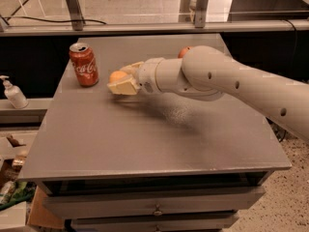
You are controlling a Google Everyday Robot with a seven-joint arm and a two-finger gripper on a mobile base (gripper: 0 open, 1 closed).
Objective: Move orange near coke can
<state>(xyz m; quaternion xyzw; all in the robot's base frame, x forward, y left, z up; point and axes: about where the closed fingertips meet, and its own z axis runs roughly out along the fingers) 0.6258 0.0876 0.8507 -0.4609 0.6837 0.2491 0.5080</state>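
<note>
I will let the orange go on the grey table (95,83), right up against the front of the red coke can's base.
The red coke can (84,64) stands upright at the table's far left. My gripper (120,81) reaches in from the right and is shut on the orange (117,76), a small yellow-orange fruit between the cream fingers (123,87). The orange is held just above the table, a short way to the right of the can and apart from it. The white arm (217,79) crosses the table's right half.
A red apple (183,52) peeks out behind the arm at the far side of the grey table (145,139). A white pump bottle (13,93) stands on a lower shelf to the left. Drawers sit under the table's front edge.
</note>
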